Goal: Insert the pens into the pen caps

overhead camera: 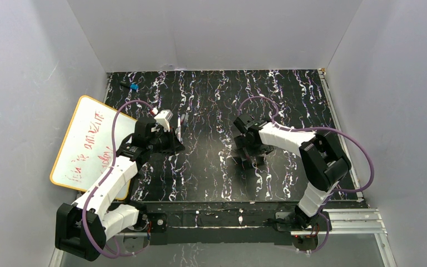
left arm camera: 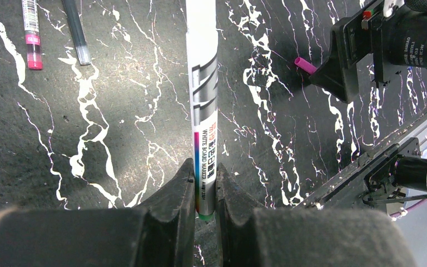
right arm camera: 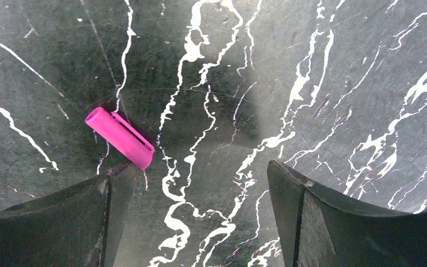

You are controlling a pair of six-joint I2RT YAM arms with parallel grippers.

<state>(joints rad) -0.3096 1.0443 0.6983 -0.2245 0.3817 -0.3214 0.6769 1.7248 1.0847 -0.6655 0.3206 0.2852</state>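
The open end of the cap should stay free for the pen, so my right gripper should close on the middle of the magenta pen cap (overhead camera: 246,154) (right arm camera: 120,138).
My left gripper (left arm camera: 204,167) is shut on the greenish bottom end of a white whiteboard marker pen (left arm camera: 204,100), which points away from the wrist above the dark marbled table. Two more pens lie at the top left of the left wrist view: one with a magenta band (left arm camera: 31,33) and a dark one (left arm camera: 77,30). A magenta pen cap (right arm camera: 120,137) lies flat on the table, its near end just at the tip of my right gripper's left finger (right arm camera: 108,189). The right gripper (right arm camera: 200,169) stands open just above the table, nothing between its fingers. The cap (left arm camera: 304,65) also shows beside the right gripper in the left wrist view.
A whiteboard with an orange rim (overhead camera: 83,144) lies at the table's left edge, partly under the left arm. A short black object with a blue tip (overhead camera: 129,85) sits in the back left corner. White walls enclose the table; a metal rail (overhead camera: 344,219) runs along the front.
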